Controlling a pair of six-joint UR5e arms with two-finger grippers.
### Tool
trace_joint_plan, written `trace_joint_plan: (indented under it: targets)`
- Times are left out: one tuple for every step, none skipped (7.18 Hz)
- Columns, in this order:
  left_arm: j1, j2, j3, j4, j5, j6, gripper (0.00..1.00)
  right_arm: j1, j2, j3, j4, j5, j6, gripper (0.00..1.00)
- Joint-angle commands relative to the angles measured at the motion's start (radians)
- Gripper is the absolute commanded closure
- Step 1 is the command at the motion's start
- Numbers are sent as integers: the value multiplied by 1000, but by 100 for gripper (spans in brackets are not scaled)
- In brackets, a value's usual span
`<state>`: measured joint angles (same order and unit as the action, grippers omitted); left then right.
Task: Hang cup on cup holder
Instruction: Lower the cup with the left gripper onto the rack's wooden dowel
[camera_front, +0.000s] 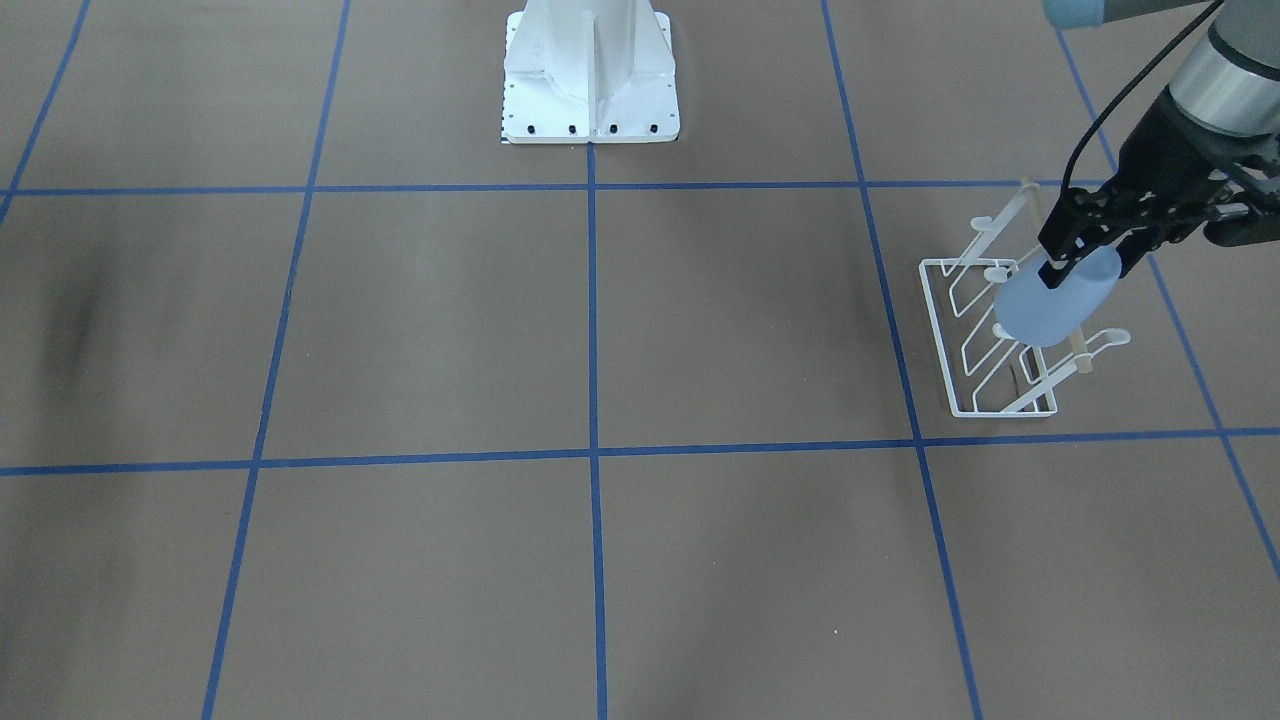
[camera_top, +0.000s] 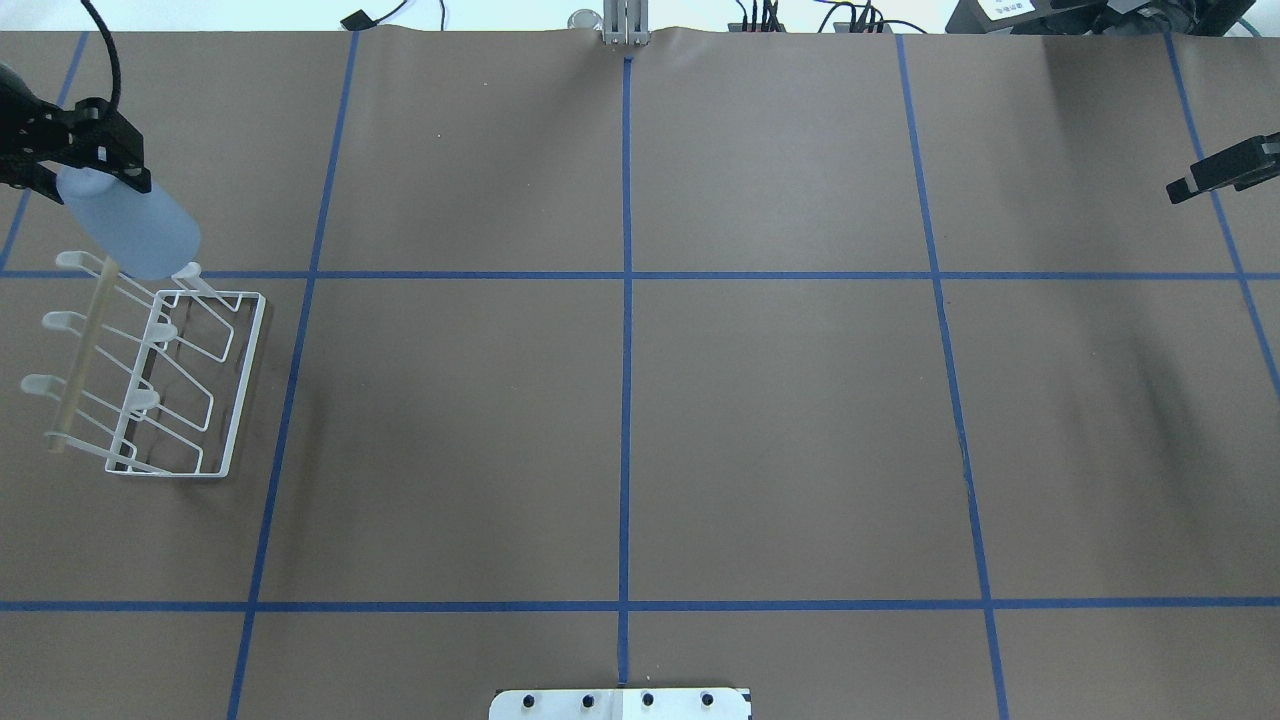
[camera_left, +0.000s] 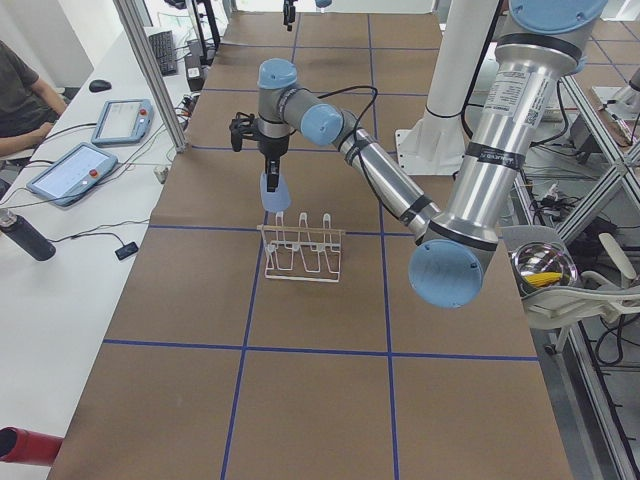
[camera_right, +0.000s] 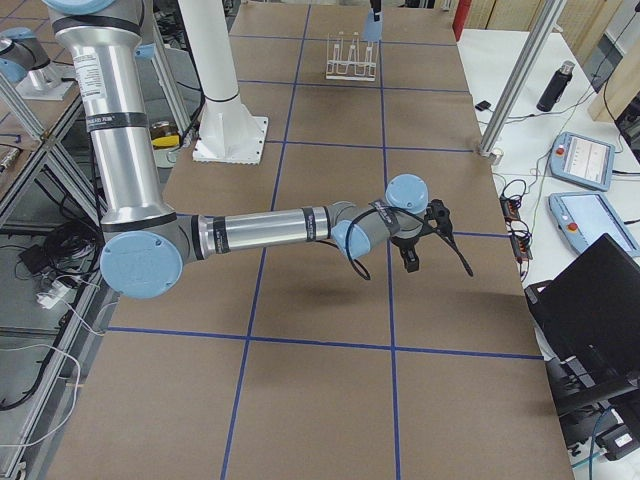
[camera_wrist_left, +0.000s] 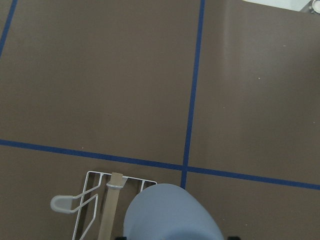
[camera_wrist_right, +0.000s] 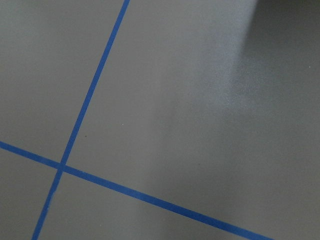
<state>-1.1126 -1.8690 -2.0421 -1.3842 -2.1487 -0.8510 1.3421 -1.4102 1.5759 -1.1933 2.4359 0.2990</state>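
Note:
I need to release the light-blue cup with my left gripper on the cup holder's white peg (camera_front: 994, 344), on the side facing the table's middle.
The light-blue cup (camera_front: 1050, 305) is held upside down in my left gripper (camera_front: 1090, 265), which is shut on its narrow end, wide end pointing straight down. It hangs just above the end of the white wire cup holder (camera_front: 985, 345) farthest from the robot. In the overhead view the cup (camera_top: 135, 230) overlaps the tip of the holder's wooden rod (camera_top: 85, 355). I cannot tell whether it touches a prong. The left wrist view shows the cup (camera_wrist_left: 170, 215) over the holder (camera_wrist_left: 87, 200). My right gripper (camera_top: 1220, 170) hovers far off at the table's right edge; I cannot tell whether it is open or shut.
The brown table (camera_top: 630, 420) is marked with blue tape lines. The robot's white base (camera_front: 590, 75) stands at the table's middle near edge. A person and tablets are beyond the left edge in the exterior left view.

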Motion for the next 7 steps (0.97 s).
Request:
trace_joint_plan:
  targets:
    - [54, -7, 35, 5, 30, 6, 100, -3, -1, 46, -94, 0, -20, 0]
    - [57, -9, 46, 4, 27, 6, 100, -1, -1, 46, -97, 0, -21, 0]
    - [62, -1, 46, 1, 30, 7, 100, -8, 0, 46, -95, -9, -21, 0]
    - [65, -2, 54, -2, 29, 6, 100, -3, 0, 46, -95, -9, -23, 0]
    - [88, -9, 75, -7, 29, 1, 100, -3, 0, 46, -95, -9, -23, 0]
    - [97, -10, 94, -12, 27, 6, 100, -1, 0, 47, -95, -8, -23, 0]
    - [100, -7, 108, -39, 27, -2, 100, -1, 2, 47, -95, -9, -23, 0]
